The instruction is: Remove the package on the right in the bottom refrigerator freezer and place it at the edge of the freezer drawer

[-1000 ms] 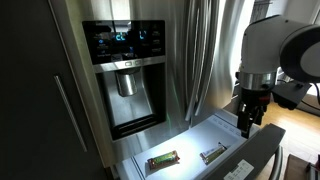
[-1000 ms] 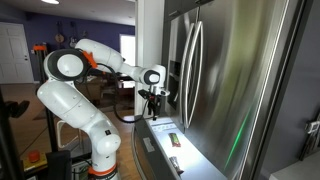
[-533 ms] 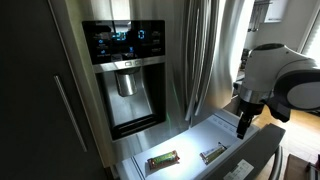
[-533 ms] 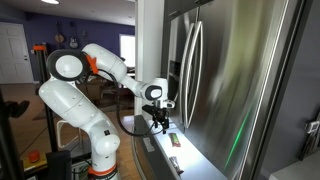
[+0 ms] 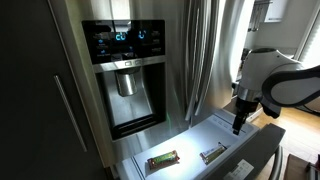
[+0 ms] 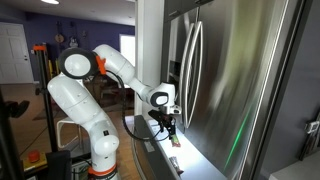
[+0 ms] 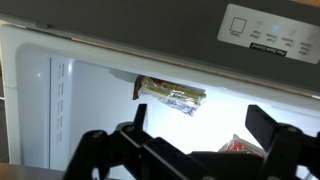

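The middle of the grey-tan package (image 5: 214,153) (image 7: 172,95) beside the green and reddish-brown packet is the next place my gripper needs to go to and close.
The freezer drawer (image 5: 262,147) of the stainless refrigerator freezer (image 5: 125,60) stands pulled out with its white floor lit. The grey-tan package (image 5: 211,154) lies flat on the floor, to the right of the green and reddish-brown packet (image 5: 163,160). My gripper (image 5: 238,125) hangs open and empty above the drawer's right end, apart from both. In the wrist view the package (image 7: 170,95) lies just beyond my gripper (image 7: 200,125), and the coloured packet (image 7: 238,147) is partly hidden behind my fingers (image 7: 266,126). My gripper also shows in an exterior view (image 6: 170,128).
The drawer's dark front rim carries a small control panel (image 7: 270,30). The fridge doors with bar handles (image 5: 205,55) rise directly behind the drawer. The black dispenser panel (image 5: 125,75) sits above the drawer's left part. The robot's base (image 6: 113,175) stands beside the fridge.
My arm has lowered and moved the open gripper down closer to the drawer's right end. The two packets have not moved.
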Robot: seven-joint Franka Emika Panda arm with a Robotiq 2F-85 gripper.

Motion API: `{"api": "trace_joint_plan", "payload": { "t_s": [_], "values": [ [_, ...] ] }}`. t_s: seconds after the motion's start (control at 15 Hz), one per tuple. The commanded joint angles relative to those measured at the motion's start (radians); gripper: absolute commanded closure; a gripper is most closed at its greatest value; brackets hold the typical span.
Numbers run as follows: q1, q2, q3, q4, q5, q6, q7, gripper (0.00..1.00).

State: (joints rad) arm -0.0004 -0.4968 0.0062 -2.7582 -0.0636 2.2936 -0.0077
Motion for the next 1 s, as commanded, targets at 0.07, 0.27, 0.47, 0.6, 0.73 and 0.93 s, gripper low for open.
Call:
{"api": "trace_joint_plan", "payload": {
  "t_s": [0.07,0.27,0.47,0.6,0.73,0.93],
  "values": [
    [-0.001,0.000,0.001,0.002,0.001,-0.002,0.000,0.00],
    [-0.011,0.019,-0.003,0.006,-0.009,0.010,-0.004,0.00],
    [-0.034,0.069,-0.040,0.006,0.005,0.029,-0.022,0.00],
    [-0.050,0.114,-0.073,0.007,0.002,0.051,-0.062,0.00],
    [-0.060,0.169,-0.111,0.012,0.015,0.086,-0.112,0.00],
    [-0.048,0.270,-0.163,0.034,0.067,0.170,-0.206,0.00]
  ]
}}
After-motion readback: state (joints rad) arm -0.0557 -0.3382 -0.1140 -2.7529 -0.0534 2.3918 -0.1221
